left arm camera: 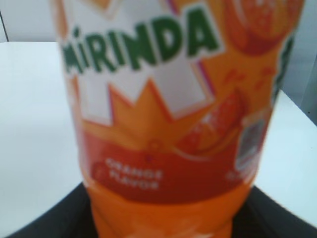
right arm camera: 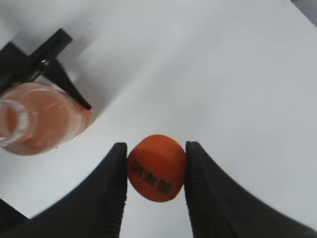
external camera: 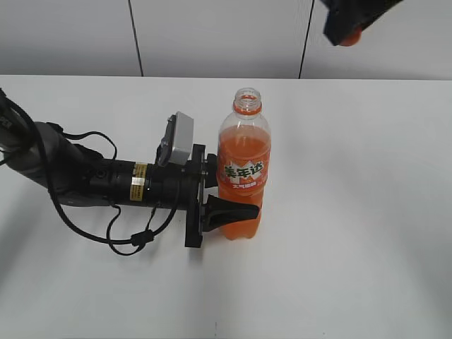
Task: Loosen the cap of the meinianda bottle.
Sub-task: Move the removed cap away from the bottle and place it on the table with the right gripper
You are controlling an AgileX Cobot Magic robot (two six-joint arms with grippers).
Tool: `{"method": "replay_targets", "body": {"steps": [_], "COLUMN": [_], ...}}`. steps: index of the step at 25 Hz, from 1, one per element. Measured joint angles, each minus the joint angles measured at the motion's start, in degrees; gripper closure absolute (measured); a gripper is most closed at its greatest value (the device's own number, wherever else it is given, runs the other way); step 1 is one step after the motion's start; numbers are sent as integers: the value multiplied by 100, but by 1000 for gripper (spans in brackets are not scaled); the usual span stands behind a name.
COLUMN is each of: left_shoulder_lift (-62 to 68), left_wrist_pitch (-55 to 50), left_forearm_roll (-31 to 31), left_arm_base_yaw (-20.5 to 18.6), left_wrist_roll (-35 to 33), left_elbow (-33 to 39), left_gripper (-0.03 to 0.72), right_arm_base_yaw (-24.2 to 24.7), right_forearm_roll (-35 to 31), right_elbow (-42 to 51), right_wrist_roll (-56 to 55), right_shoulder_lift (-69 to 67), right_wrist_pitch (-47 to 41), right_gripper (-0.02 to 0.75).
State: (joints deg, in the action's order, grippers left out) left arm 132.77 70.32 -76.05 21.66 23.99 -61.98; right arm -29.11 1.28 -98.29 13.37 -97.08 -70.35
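Note:
I will use my right gripper to release the orange cap on the table (external camera: 332,188) next to the bottle, on the side across from my left gripper.
The meinianda bottle (external camera: 242,169) stands upright on the white table, full of orange drink, its neck open and capless. My left gripper (external camera: 227,210) lies low on the table and is shut on the bottle's lower body. The left wrist view is filled by the bottle's orange label (left arm camera: 163,99). My right gripper (external camera: 351,32) is high at the top right, shut on the orange cap (external camera: 350,37). In the right wrist view the cap (right arm camera: 156,167) sits between the two black fingers, dark print on top, well above the table, with the bottle (right arm camera: 42,121) below left.
The white table (external camera: 367,212) stretches to all sides. The left arm and its cable (external camera: 92,180) lie across the table's left half. A grey-white panelled wall (external camera: 212,35) stands behind.

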Motion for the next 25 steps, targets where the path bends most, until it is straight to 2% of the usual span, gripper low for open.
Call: {"method": "replay_targets", "body": {"steps": [4,11,16,19,25], "left_shoulder_lift": [0,0,0,-7,-11], "left_wrist_pitch": [5,5,-43,-44,-49], "left_forearm_roll": [0,-2,-2,-2,-2], "left_arm_base_yaw": [0,0,0,0,0], "left_wrist_roll": [0,0,0,0,0], "left_elbow": [0,0,0,0,0], "left_gripper": [286,286,286,286,286], "right_arm_base_yaw": [1020,2047,2165,2165,2165], "right_forearm_roll": [-575,-1349,-1875,-2192,-2275], "right_elbow": [141,1245,1951,2061,2079], "right_wrist_roll": [-224,-26,362,577,712], "right_shoulder_lift": [-7,-251,-743,-1215,-1962], "right_wrist_pitch": [11,173,760,1052,1661], "right_gripper": [469,472,472,475,475]}}
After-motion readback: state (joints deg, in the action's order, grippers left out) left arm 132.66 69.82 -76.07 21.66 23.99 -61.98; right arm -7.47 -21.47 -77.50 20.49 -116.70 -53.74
